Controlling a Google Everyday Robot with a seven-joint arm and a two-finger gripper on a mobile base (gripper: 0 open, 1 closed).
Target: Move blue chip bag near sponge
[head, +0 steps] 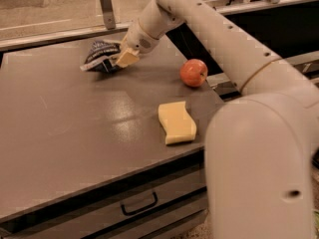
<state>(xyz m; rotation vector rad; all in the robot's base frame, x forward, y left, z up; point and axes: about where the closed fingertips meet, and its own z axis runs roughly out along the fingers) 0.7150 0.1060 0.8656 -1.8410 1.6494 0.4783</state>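
The robot's gripper needs to release the black and white chip bag on the open grey table [125,94] next to the sponge, away from the apple.
The black and white chip bag [98,57] is a crumpled black bag with white lettering, at the back middle of the grey table [75,133]. My gripper [123,59] is right at the bag's right edge and touches it, with the arm reaching in from the upper right. The pale yellow sponge [177,122] with wavy sides lies flat near the table's front right edge, well apart from the bag and to its right and nearer the camera.
A red-orange apple [193,72] sits at the table's right edge, behind the sponge and to the right of the bag. The robot's white arm [259,148] fills the right foreground. A metal post [106,6] stands behind the bag. A drawer handle [139,205] shows below the table front.
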